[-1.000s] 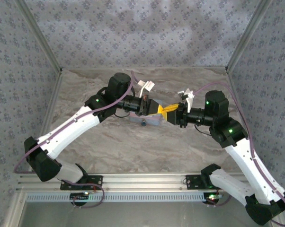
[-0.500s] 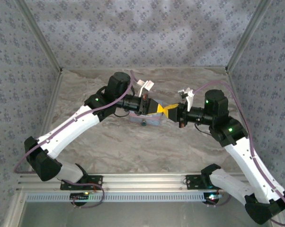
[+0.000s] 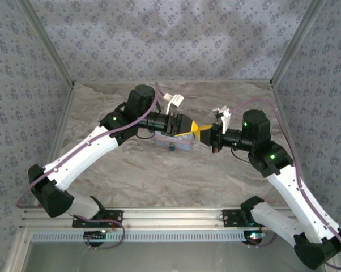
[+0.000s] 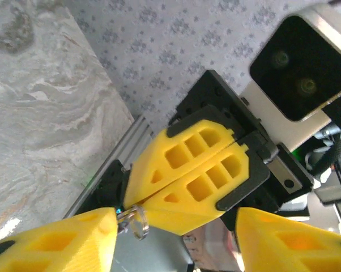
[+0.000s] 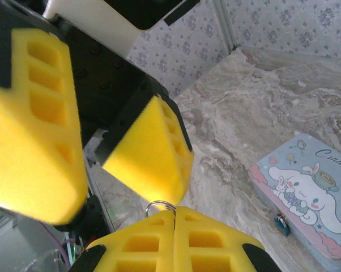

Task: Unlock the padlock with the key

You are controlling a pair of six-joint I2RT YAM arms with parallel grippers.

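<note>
The fingers of the robot's right gripper hold the keys with the ring point(image 4: 140, 221) sticking out at the fingertips, and the left gripper should next take a key by its blade, leaving the ring end free.
Above the tin, my right gripper point(image 3: 200, 132) point(image 5: 174, 220) is shut on the key. Only the key's metal ring point(image 5: 161, 206) point(image 4: 133, 221) pokes out past its fingertips; the blade is hidden between the pads. My left gripper point(image 3: 186, 126) point(image 4: 176, 228) faces it, open, its fingers point(image 5: 152, 152) wide apart on either side of the right gripper's tips. One left fingertip sits right at the ring. The tiny teal-blue padlock point(image 5: 282, 224) point(image 3: 172, 148) hangs on the front of the pale blue cartoon tin point(image 5: 306, 192) point(image 3: 171, 144), below both grippers.
The tin lies on the marble tabletop point(image 3: 159, 175) near its middle. Patterned walls with aluminium corner posts point(image 3: 289, 45) close in the back and sides. Both arms bend inward over the table centre.
The two grippers have stayed close together above the tin: the right one closed on the key, and the left gripper's fingers have opened and now straddle its tips.
</note>
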